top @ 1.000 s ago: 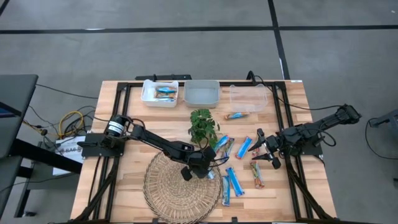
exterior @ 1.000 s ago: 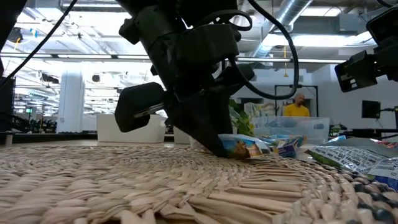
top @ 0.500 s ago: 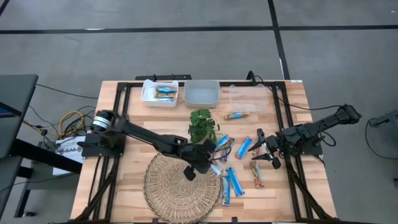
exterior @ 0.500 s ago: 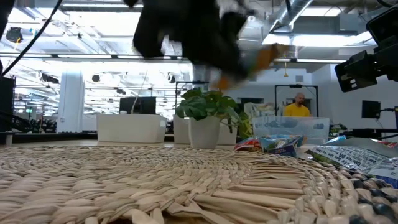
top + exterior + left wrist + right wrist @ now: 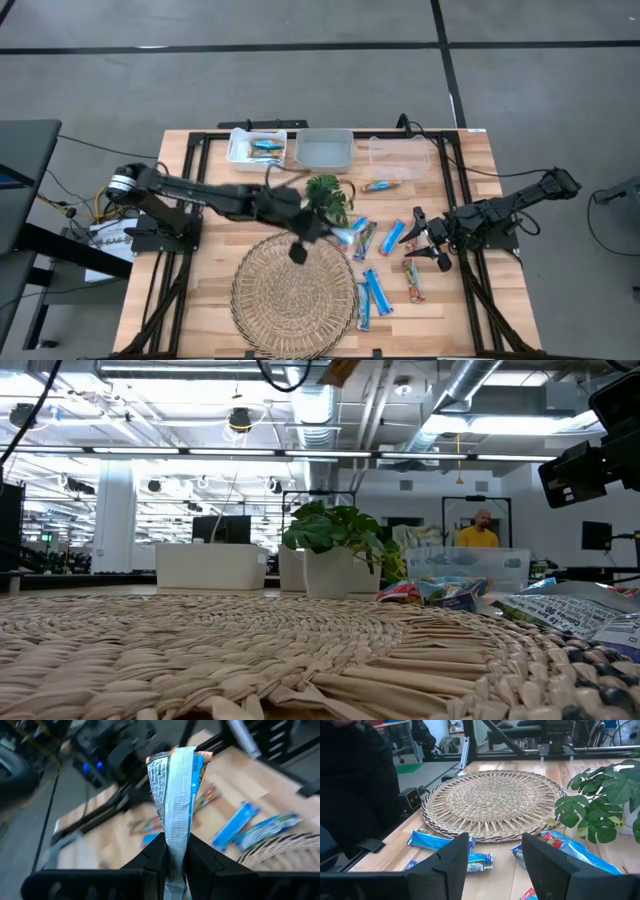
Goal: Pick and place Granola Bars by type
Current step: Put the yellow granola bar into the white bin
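The robot's left gripper will release the granola bar on top of the blue bars in the white tray (image 5: 267,150).
My left gripper (image 5: 333,232) hangs above the table between the small green plant (image 5: 325,200) and the round woven mat (image 5: 295,295), shut on one granola bar (image 5: 175,790) with a pale blue, white and orange wrapper. Several more blue bars (image 5: 375,290) and a reddish one (image 5: 413,280) lie flat on the wood right of the mat. One bar (image 5: 380,186) lies by the clear tub. My right gripper (image 5: 422,237) waits open at the table's right side, low over the wood, nothing between its fingers (image 5: 452,860). My left gripper pinches the bar between its two fingers near one end (image 5: 174,847). The fingers press on the wrapper's long narrow edges. The rest of the bar sticks out past the fingertips, its broad back face to the wrist camera and a little twisted. It is lifted clear of the table and the mat.
Along the far edge stand a white tray (image 5: 240,150) holding blue bars, a grey tub (image 5: 325,150) and a clear tub (image 5: 400,157). The potted plant stands just beside my left gripper. A person in yellow (image 5: 478,535) is far off in the room.
My left gripper has risen from the mat's right rim with the bar in its fingers and gone toward the far edge, up beside the plant, rolling as it went. The bar has been lifted clear of the table. It has almost gone out of the low view.
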`<state>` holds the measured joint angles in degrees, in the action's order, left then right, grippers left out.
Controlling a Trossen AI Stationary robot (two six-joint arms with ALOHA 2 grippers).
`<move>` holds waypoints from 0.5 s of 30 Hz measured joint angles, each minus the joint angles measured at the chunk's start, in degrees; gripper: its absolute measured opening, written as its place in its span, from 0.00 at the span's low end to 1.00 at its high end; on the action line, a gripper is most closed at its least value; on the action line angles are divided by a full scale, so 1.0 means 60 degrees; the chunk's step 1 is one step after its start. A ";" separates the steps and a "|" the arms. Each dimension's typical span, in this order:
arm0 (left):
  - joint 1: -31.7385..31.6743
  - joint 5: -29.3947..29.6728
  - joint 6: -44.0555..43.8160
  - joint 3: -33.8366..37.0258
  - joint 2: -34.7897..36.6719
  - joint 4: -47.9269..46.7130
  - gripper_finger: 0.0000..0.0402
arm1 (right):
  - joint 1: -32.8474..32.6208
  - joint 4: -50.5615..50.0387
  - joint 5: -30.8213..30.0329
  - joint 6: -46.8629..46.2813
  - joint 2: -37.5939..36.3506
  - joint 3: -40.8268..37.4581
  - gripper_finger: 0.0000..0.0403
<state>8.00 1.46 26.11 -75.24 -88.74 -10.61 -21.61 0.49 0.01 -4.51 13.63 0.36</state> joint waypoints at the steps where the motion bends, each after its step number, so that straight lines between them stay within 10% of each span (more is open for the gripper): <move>1: -0.0190 0.0012 -0.0070 0.0000 0.0093 -0.0205 0.12 | -0.0003 -0.0003 0.0000 -0.0003 0.0000 0.0000 0.44; 15: -0.3888 0.0334 -0.0123 0.0001 0.0644 -0.1971 0.12 | 0.0000 -0.0004 0.0000 0.0000 0.0000 0.0000 0.44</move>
<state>-15.33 3.47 25.37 -75.24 -84.88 -22.44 -21.61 0.47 0.01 -4.51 13.63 0.36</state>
